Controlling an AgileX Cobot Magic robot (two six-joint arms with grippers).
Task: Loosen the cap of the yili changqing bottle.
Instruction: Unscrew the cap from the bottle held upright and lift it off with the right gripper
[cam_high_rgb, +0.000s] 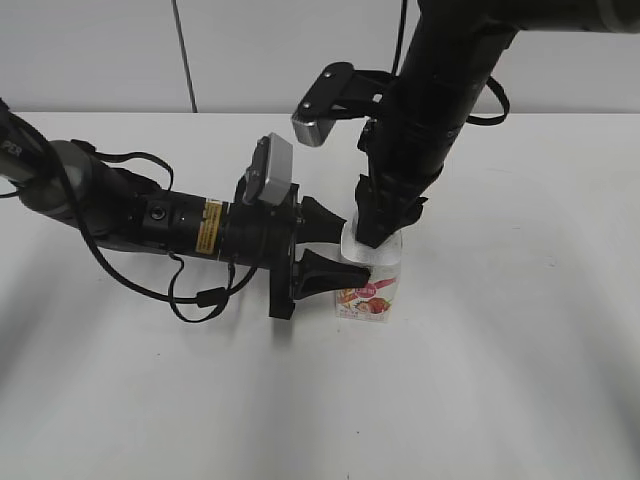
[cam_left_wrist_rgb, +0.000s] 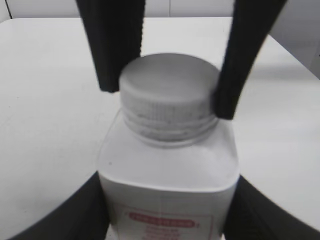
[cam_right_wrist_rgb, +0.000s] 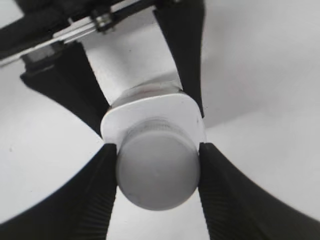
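The cap still sits on the bottle's neck while the robot's right gripper is turned far round, so that gripper should open, turn back and regrip the white cap (cam_left_wrist_rgb: 169, 87).
The white squarish yili changqing bottle (cam_high_rgb: 372, 290) stands upright on the white table, pink-red label facing front. My left gripper (cam_high_rgb: 335, 252) reaches in from the left and is shut on the bottle's body (cam_left_wrist_rgb: 167, 175), one finger on each side. My right gripper (cam_high_rgb: 375, 222) comes down from above and is shut on the ribbed white cap (cam_left_wrist_rgb: 169, 90). In the right wrist view its two fingers press both sides of the cap (cam_right_wrist_rgb: 157, 170), with the bottle's shoulder (cam_right_wrist_rgb: 150, 116) below it. In the exterior view the cap is hidden by the right gripper.
The white table (cam_high_rgb: 520, 380) spreads on all sides of the bottle. The left arm's black cable (cam_high_rgb: 200, 295) loops on the table beside that arm. A white panelled wall (cam_high_rgb: 250, 50) stands behind the table.
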